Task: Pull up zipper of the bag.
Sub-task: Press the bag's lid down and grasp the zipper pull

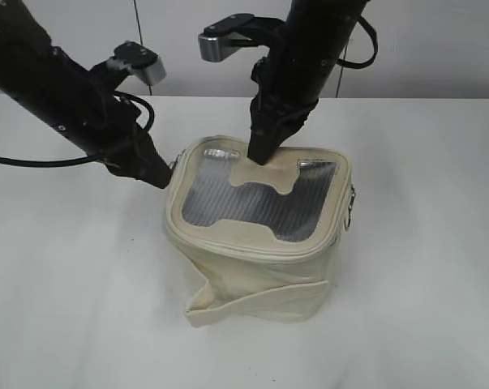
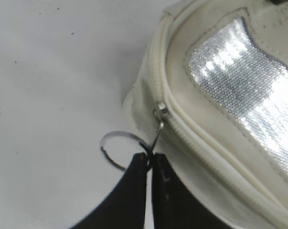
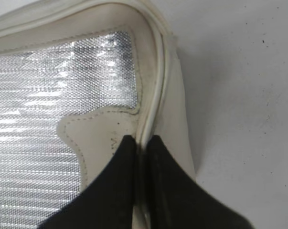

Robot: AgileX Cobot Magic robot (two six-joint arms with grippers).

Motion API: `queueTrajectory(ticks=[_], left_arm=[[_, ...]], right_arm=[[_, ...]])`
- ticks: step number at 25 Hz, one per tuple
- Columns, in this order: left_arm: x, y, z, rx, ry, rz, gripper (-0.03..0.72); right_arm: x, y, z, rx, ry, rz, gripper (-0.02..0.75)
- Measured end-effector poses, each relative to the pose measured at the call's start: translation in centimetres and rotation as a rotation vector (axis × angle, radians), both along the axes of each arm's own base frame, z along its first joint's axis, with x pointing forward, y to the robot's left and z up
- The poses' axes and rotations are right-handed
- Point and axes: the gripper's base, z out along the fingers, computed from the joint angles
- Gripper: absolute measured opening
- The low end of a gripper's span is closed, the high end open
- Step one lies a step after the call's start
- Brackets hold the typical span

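Note:
My left gripper will lose the zipper pull at the bag's near rim corner (image 1: 163, 241) opposite the metal clip, as the pull will slip out of its closed fingers.
The cream-white bag (image 1: 260, 275) stands mid-table with its grey mesh top (image 1: 252, 203) facing up. Its zipper track (image 2: 201, 148) runs round the top rim. My left gripper (image 2: 150, 157) is shut on the silver zipper pull (image 2: 159, 125), where the round ring (image 2: 116, 143) hangs, at the bag's left corner (image 1: 173, 172). My right gripper (image 3: 141, 142) is shut, pinching the raised piping of the bag's top rim (image 3: 155, 90) at the far edge (image 1: 259, 158). The bag's top also shows in the right wrist view (image 3: 62, 95).
The white table (image 1: 66, 284) surrounds the bag. A cream strap fold (image 1: 252, 304) hangs at the bag's front lower side. A metal clip (image 1: 352, 198) shows on the bag's right side. A white wall stands behind the table.

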Motion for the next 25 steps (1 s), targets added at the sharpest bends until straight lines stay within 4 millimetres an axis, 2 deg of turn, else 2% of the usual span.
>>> queueTrajectory(ticks=[7, 15, 21, 25], left_arm=[[-0.9, 0.3, -0.2, 0.031, 0.115, 0.015, 0.0], [-2.4, 0.8, 1.6, 0.053, 0.18, -0.01, 0.0], [-3.4, 1.0, 2.2, 0.068, 0.255, -0.013, 0.0], [-4.1, 0.4, 2.2, 0.088, 0.292, -0.04, 0.0]], right_arm=[[-0.1, 0.2, 0.1, 0.009, 0.004, 0.002, 0.048], [-0.2, 0.2, 0.1, 0.014, 0.012, -0.013, 0.048], [-0.4, 0.5, 0.2, 0.023, 0.018, -0.009, 0.048], [-0.4, 0.5, 0.2, 0.023, 0.021, -0.018, 0.048]])
